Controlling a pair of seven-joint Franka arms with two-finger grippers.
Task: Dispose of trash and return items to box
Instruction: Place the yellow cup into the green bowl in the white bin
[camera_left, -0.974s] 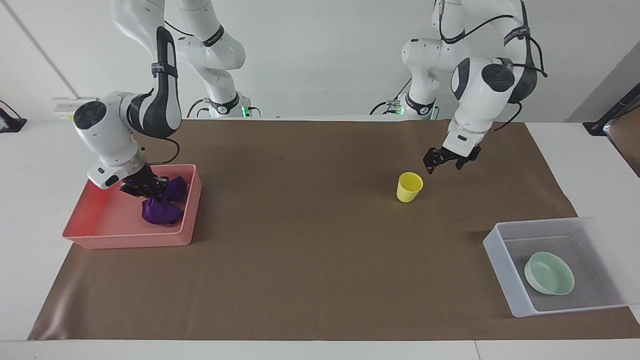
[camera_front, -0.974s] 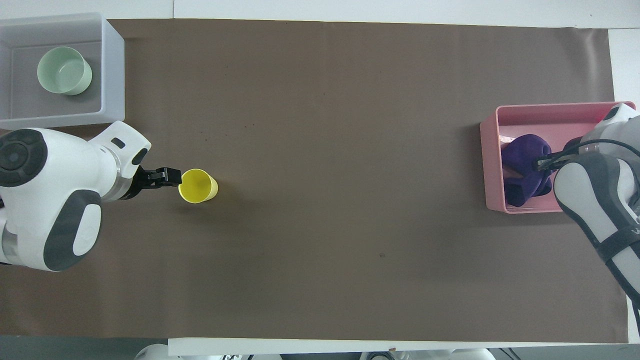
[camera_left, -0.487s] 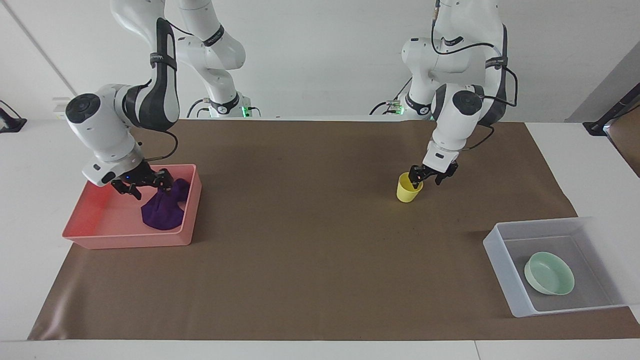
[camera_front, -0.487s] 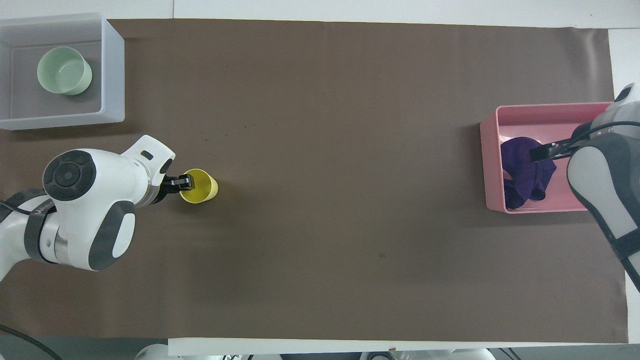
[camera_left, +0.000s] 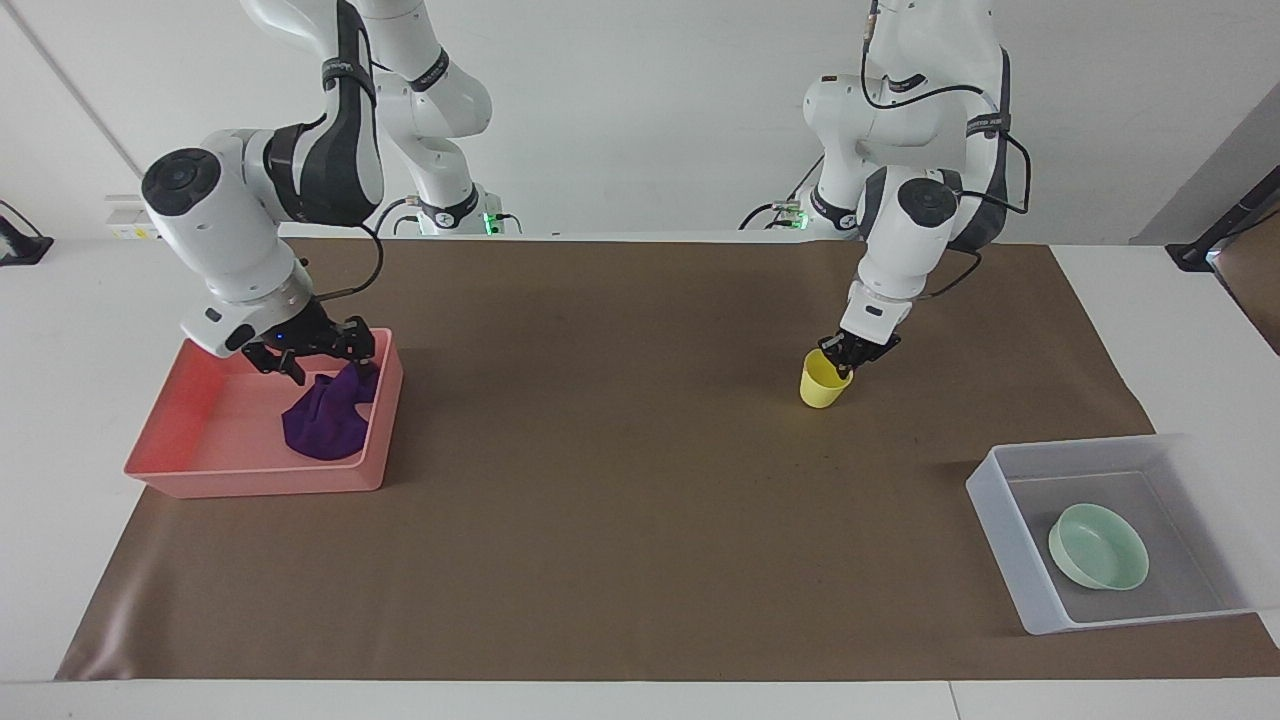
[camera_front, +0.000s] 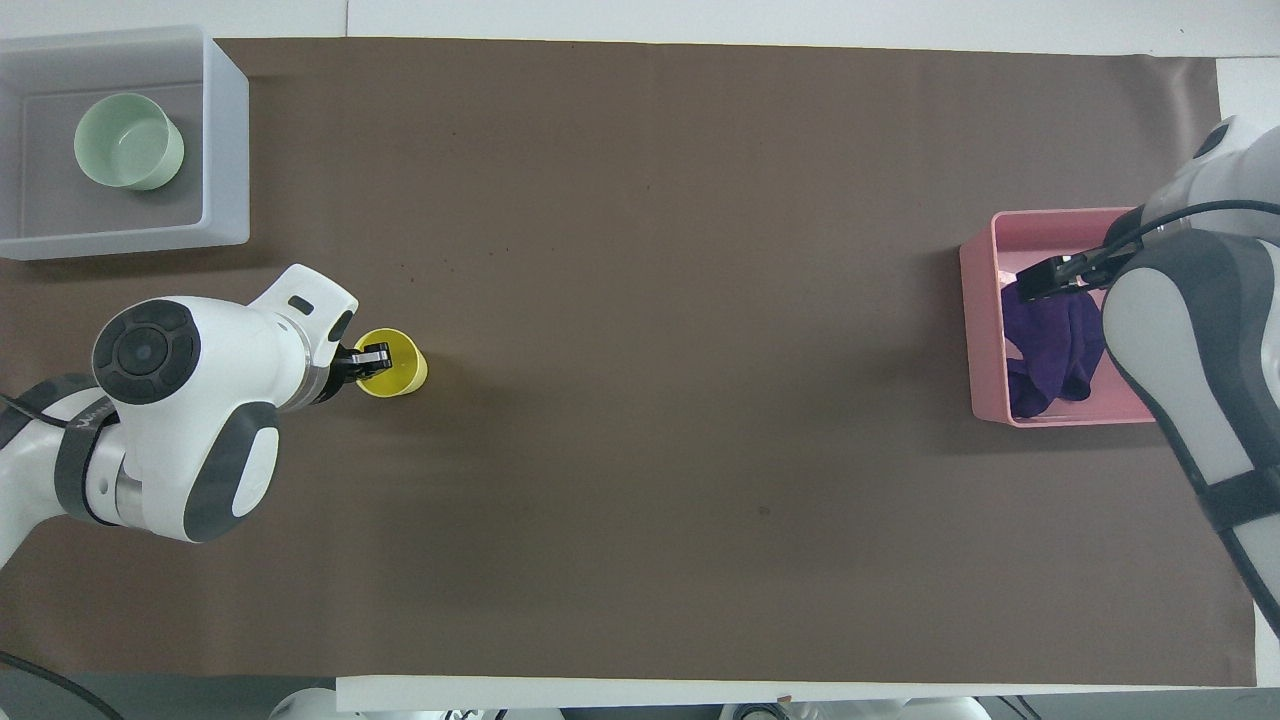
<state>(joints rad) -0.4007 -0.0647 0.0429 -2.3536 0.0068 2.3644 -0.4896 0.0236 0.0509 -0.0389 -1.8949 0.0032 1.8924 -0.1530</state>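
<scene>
The robot's left gripper will release the yellow cup inside the mint-green bowl (camera_front: 112, 148) in the clear-white box.
The yellow cup (camera_left: 823, 384) stands on the brown mat, nearer to the robots than the box. My left gripper (camera_left: 846, 358) is shut on the cup's rim, one finger inside; it also shows in the overhead view (camera_front: 373, 358) on the cup (camera_front: 398, 366). The mint-green bowl (camera_left: 1098, 546) sits in the clear-white box (camera_left: 995, 520). The purple cloth (camera_left: 325, 420) lies crumpled in the pink tray (camera_left: 250, 478). My right gripper (camera_left: 320, 360) is open and empty just above the cloth, and shows in the overhead view (camera_front: 1045, 283) over the cloth (camera_front: 1050, 350).
The brown mat (camera_left: 620, 480) covers the table between the two trays. The pink tray (camera_front: 982, 340) is at the right arm's end, the clear box (camera_front: 226, 140) with the bowl (camera_front: 128, 140) at the left arm's end.
My left gripper came down beside the cup and shut on its rim, nudging it slightly. My right gripper let go of the cloth, which slumped into the pink tray, and rose.
</scene>
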